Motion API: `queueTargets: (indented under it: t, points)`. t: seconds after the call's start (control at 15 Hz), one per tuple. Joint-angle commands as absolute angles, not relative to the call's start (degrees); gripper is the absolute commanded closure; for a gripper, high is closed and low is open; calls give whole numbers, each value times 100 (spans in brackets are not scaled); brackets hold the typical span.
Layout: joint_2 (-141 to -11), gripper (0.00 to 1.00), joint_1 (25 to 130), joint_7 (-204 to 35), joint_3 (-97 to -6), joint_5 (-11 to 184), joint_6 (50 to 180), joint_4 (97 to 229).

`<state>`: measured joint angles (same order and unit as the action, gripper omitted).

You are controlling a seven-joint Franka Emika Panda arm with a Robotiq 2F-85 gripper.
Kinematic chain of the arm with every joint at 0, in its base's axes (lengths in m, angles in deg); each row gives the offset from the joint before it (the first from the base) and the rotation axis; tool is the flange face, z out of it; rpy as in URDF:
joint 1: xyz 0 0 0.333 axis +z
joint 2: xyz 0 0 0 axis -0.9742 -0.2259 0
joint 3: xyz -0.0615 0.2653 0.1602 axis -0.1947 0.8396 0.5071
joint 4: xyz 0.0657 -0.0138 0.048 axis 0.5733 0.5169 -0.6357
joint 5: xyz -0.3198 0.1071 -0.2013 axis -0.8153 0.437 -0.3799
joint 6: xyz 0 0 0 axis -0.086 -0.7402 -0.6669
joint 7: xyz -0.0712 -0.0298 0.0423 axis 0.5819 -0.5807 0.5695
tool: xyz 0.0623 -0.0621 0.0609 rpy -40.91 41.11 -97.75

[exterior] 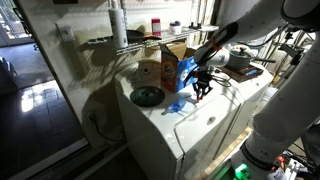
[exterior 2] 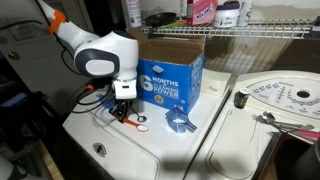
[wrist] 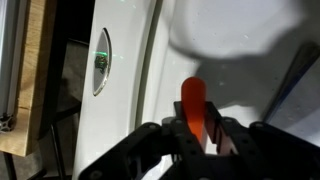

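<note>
The slim orange-red object, now low over the washer top, is to go on the white washer top. Next, my gripper lets go of it there, between its edge [exterior: 199,99] [wrist: 194,118] and the dark handle.
My gripper [exterior 2: 123,108] hangs low over the white washer top [exterior 2: 140,152], left of a blue-and-cardboard box [exterior 2: 172,78]. In the wrist view the jaws [wrist: 197,128] are shut on a slim orange-red object [wrist: 192,100] that sticks out ahead of the fingers. Its tip shows just under the gripper in an exterior view [exterior 2: 136,120], close to or touching the top; I cannot tell which. A small blue scoop [exterior 2: 180,123] lies right of the gripper, in front of the box. In an exterior view the gripper [exterior: 203,88] sits right of the box [exterior: 170,68] and scoop [exterior: 176,106].
A dark round dish [exterior: 147,96] lies on the washer's far side. A second machine with a round grey pot on top stands beside it. A wire shelf with bottles [exterior 2: 205,12] hangs behind the box. A silver-grey oval marking [wrist: 101,60] sits on the washer panel.
</note>
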<state>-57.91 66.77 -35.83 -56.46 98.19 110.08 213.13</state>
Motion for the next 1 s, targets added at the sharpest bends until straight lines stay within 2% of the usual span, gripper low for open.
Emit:
queueTargets:
  t: [0.0, 0.6, 0.67, 0.73, 0.8, 0.93]
  points:
    - [-5874, 94, 6742, -3376, -5599, 9760, 11185, 21349]
    - [-6082, 93, 6817, -3296, -5612, 9736, 11207, 21256]
    - [-6097, 89, 6816, -3289, -5616, 9730, 11222, 21247]
    - [-6112, 67, 6817, -3286, -5618, 9740, 11224, 21237]
    - [-6125, 50, 6818, -3283, -5620, 9746, 11232, 21226]
    - [-6144, 37, 6819, -3282, -5625, 9746, 11257, 21207]
